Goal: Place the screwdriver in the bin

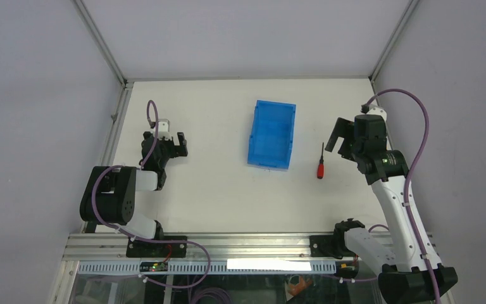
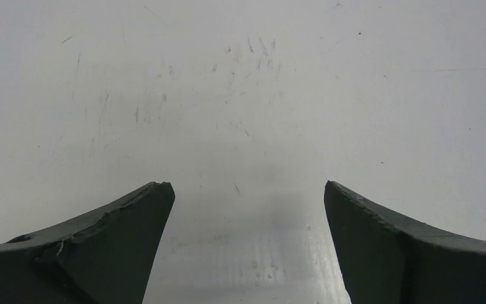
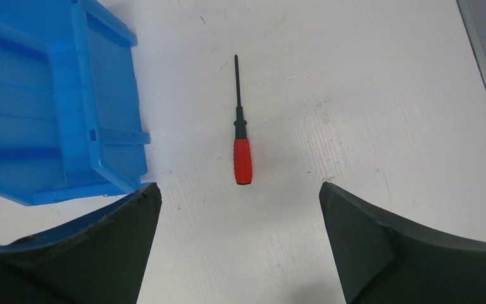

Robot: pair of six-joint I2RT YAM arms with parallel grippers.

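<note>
My right gripper is going to close on the screwdriver's red handle (image 1: 321,166) (image 3: 242,146), at the end where the red meets the black.
The screwdriver (image 1: 320,164), with a red handle and a thin dark shaft, lies on the white table just right of the blue bin (image 1: 272,133). In the right wrist view the screwdriver (image 3: 242,158) lies ahead of my fingers, shaft pointing away, with the bin (image 3: 50,107) to its left. My right gripper (image 1: 340,140) is open and empty, hovering right of the screwdriver; it shows in its own view (image 3: 240,190) too. My left gripper (image 1: 178,142) is open and empty at the left of the table, far from both; its wrist view (image 2: 248,187) shows only bare table.
The table (image 1: 228,190) is walled by grey panels, with a metal rail along the left edge (image 1: 117,126) and a frame at the near edge (image 1: 247,244). The table's right edge (image 3: 484,82) shows in the right wrist view.
</note>
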